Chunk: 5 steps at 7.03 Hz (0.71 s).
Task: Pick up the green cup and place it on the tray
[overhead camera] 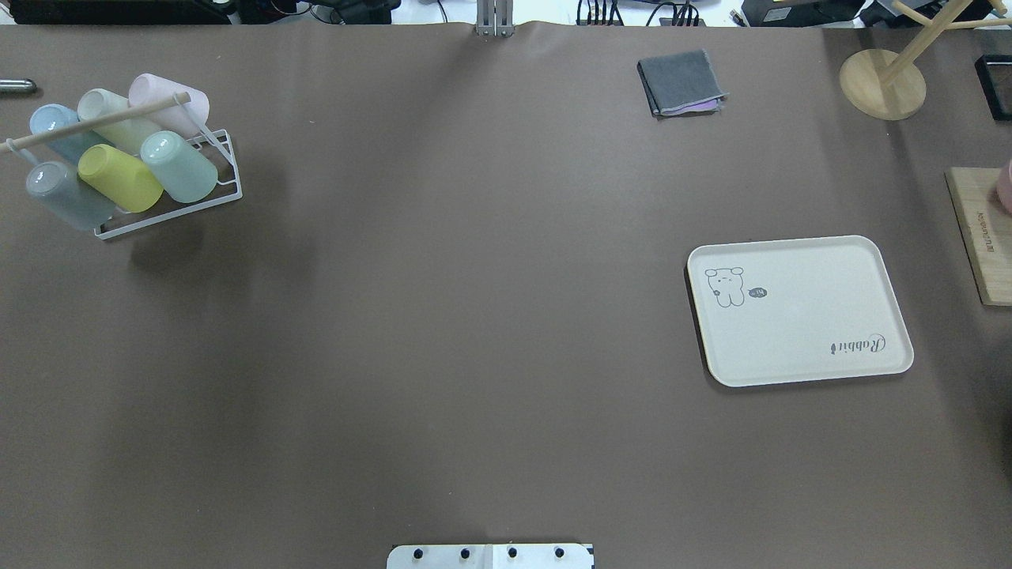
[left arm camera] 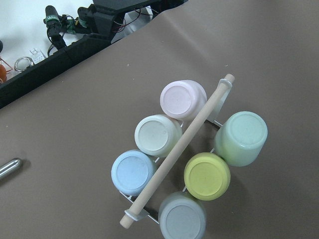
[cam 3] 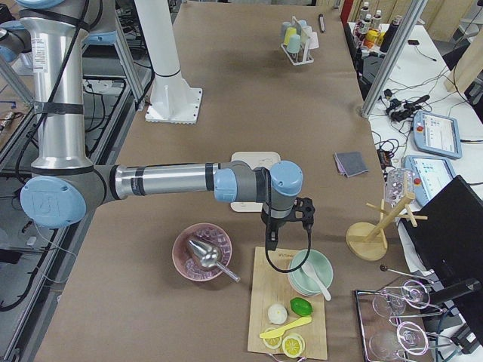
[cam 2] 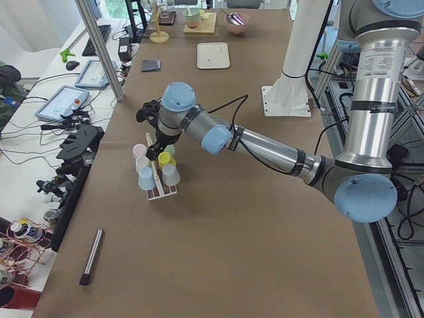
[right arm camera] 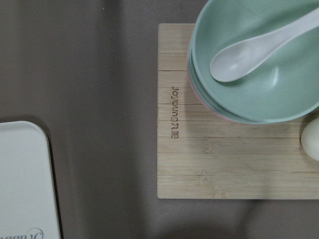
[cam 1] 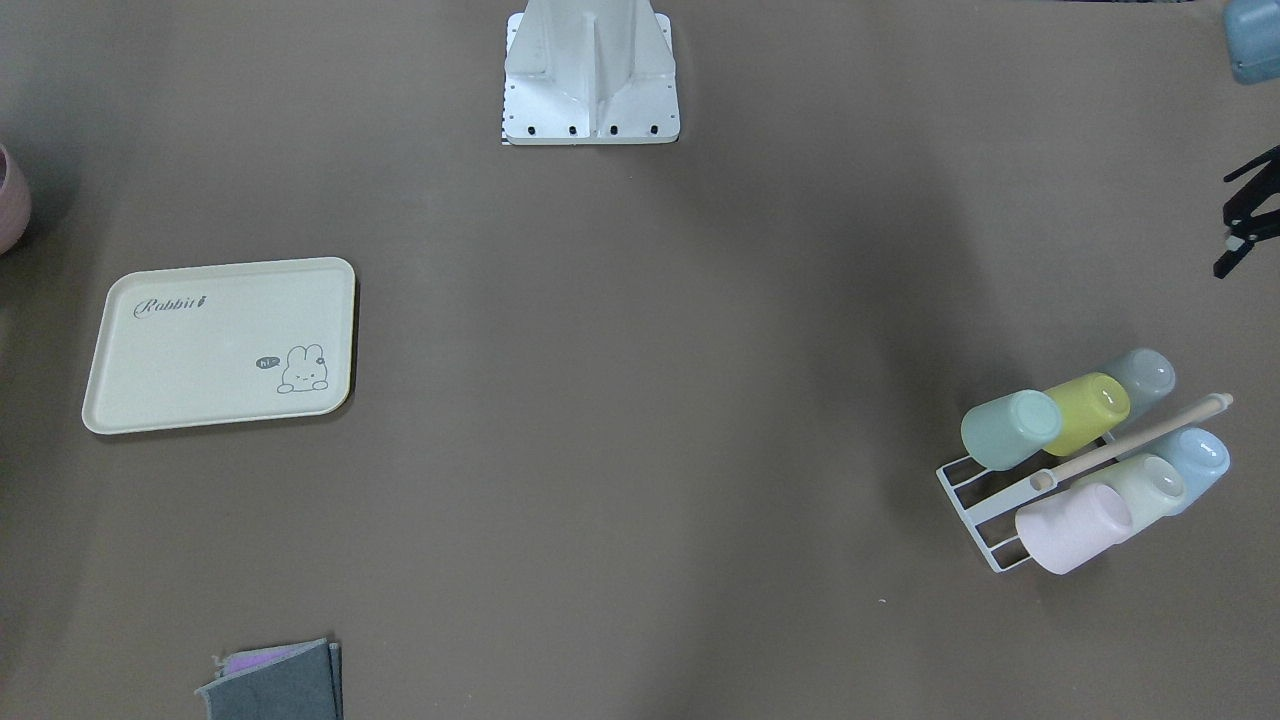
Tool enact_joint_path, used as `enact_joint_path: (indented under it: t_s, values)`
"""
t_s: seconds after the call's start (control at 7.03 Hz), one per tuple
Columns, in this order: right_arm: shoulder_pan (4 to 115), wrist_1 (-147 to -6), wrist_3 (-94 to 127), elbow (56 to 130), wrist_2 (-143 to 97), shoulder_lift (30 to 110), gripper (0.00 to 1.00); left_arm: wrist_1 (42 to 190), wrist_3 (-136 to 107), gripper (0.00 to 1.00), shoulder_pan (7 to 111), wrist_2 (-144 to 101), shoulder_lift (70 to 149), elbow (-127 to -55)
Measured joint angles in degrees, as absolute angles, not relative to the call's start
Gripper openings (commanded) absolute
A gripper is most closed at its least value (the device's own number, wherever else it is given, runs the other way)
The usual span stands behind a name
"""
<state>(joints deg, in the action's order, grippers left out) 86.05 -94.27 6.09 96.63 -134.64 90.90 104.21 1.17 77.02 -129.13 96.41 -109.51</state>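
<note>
Next, my right gripper moves to the cream tray and closes on the middle of its short edge [cam 1: 98, 347] [right arm camera: 55, 195] facing the wooden board.
The green cup [cam 1: 1010, 428] is a pale mint tumbler lying tilted in a white wire rack [cam 1: 975, 500], at the rack's end nearest the table's middle. It also shows in the overhead view [overhead camera: 178, 166] and the left wrist view [left arm camera: 241, 138]. The cream tray [overhead camera: 798, 312] lies empty far across the table; it also shows in the front view [cam 1: 220, 345] and the right wrist view [right arm camera: 25, 179]. My left gripper [cam 1: 1240, 215] hovers above and beside the rack, its fingers apart and empty. My right gripper [cam 3: 290, 219] hangs over the wooden board beyond the tray, its fingers apart and empty.
The rack also holds yellow-green [left arm camera: 207, 175], grey, blue, whitish and pink cups under a wooden handle [left arm camera: 179, 149]. A grey cloth [overhead camera: 681, 83], a wooden stand [overhead camera: 881, 83] and a wooden board [right arm camera: 219, 149] with stacked bowls [right arm camera: 259, 64] lie near the tray. A pink bowl [cam 3: 202, 253] lies by the board.
</note>
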Motion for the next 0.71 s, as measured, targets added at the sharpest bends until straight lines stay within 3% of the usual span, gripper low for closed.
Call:
enact_joint_path:
  t_s: [0.71]
  values:
    - [78.66,-93.37,13.04,96.17,-134.31,89.0,1.0,74.6,4.46,0.99,57.37,-97.31,108.71,-118.56]
